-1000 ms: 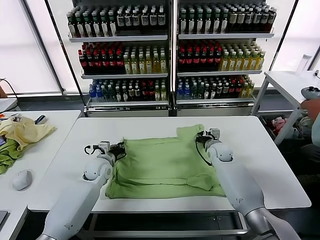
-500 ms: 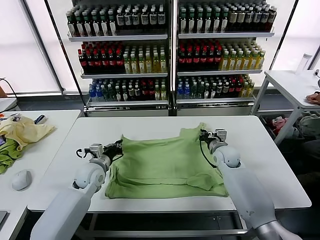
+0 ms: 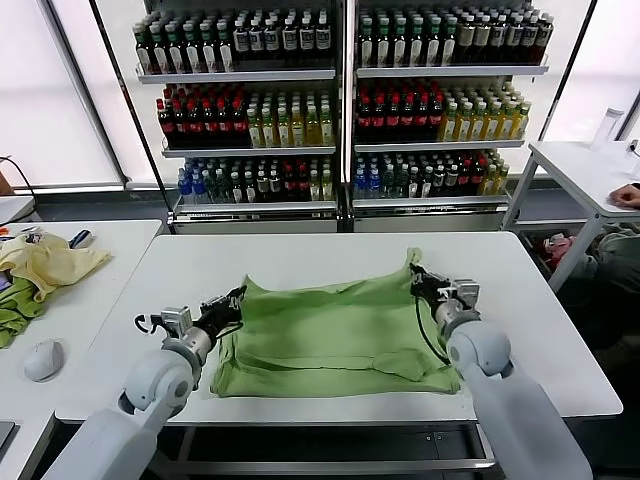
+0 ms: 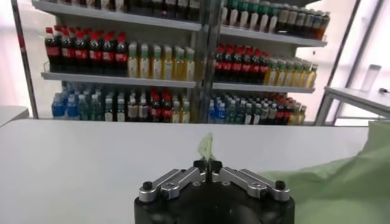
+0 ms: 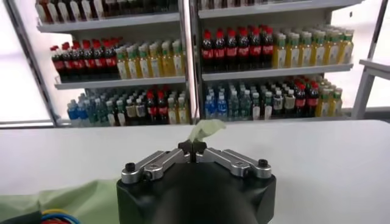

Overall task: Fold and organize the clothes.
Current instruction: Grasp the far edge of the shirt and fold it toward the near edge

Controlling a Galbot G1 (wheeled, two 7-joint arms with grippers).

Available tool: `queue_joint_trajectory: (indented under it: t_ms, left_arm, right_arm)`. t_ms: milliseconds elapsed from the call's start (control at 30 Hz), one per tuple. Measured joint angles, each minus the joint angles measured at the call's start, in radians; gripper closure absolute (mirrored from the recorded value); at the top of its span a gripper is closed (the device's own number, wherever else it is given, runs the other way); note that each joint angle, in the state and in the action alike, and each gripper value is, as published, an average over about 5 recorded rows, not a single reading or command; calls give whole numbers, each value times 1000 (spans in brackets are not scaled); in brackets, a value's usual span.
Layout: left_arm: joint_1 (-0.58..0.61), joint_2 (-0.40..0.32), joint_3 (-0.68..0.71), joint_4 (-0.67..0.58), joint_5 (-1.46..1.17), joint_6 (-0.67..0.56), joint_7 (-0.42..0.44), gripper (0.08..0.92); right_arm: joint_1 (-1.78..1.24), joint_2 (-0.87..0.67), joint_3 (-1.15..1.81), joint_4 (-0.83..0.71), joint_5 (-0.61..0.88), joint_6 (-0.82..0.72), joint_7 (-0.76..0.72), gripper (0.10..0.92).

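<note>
I need to use my left gripper to release the far corner, now lifted a little off the table, on the light green T-shirt's side edge (image 3: pixel 232 337) by its folded near part.
The light green T-shirt (image 3: pixel 325 325) lies plain side up in the middle of the white table (image 3: pixel 300 255), its near part folded over. My left gripper (image 3: pixel 236 298) is shut on the shirt's far left corner; a tip of green cloth (image 4: pixel 206 146) sticks out between its jaws. My right gripper (image 3: pixel 415 272) is shut on the far right corner, and a green tip (image 5: pixel 206 129) shows there too. Both corners are lifted a little off the table, and the far edge sags between them.
A side table on the left holds a pale yellow garment (image 3: pixel 45 262), a darker green cloth (image 3: pixel 15 308) and a white mouse (image 3: pixel 44 360). Drink shelves (image 3: pixel 340 100) stand behind. Another white table (image 3: pixel 585 170) is at the far right.
Both grippers have pulled back toward me, drawing the shirt's far corners nearer and slightly outward. The far edge has come up off the table and moved toward the front.
</note>
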State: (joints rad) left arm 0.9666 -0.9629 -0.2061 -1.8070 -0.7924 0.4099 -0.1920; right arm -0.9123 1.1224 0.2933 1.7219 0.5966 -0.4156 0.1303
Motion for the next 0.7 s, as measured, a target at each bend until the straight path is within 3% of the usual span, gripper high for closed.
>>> queue_joint_trajectory:
  t_ms: [333,700]
  left_arm:
    - [125,31,-46,-93,26,27,23,909]
    - [199,35,-49,-106,133,50,47,905]
  right_arm:
    - [-218,-3,109,152,-21,10,-5,908]
    - [-324,18,144,175,-58,2,18,907]
